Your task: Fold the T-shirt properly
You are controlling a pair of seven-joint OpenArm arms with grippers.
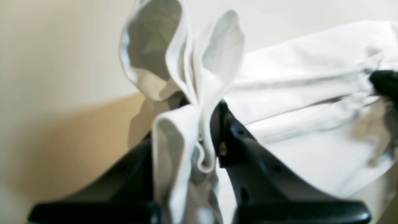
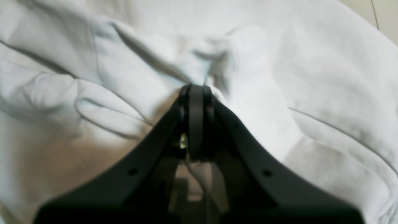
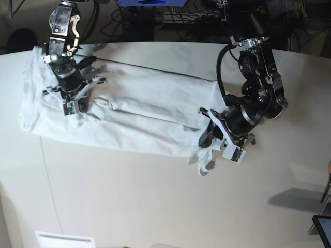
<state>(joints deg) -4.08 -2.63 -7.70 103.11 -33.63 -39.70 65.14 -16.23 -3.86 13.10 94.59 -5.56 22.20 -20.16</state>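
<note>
The robot's left gripper will put the bunched end of the white T-shirt, now at the band's end, down on the middle of its wrinkled band (image 3: 138,128) (image 1: 294,76).
The white T-shirt (image 3: 145,103) lies stretched in a long wrinkled band across the table, from the far left to the centre right. My left gripper (image 3: 207,149) is shut on a bunched end of it at the right; in the left wrist view the black fingers (image 1: 236,137) pinch folded white cloth (image 1: 311,62) between them. My right gripper (image 3: 72,107) is shut on the shirt's left part. In the right wrist view its closed tips (image 2: 196,93) press into wrinkled cloth (image 2: 311,62). The collar is hidden.
The off-white table (image 3: 155,206) stretches out in front of the shirt. A small white paper label (image 3: 64,240) lies at the front edge. Cables and dark equipment stand behind the table's back edge. A dark screen corner (image 3: 323,230) shows at the lower right.
</note>
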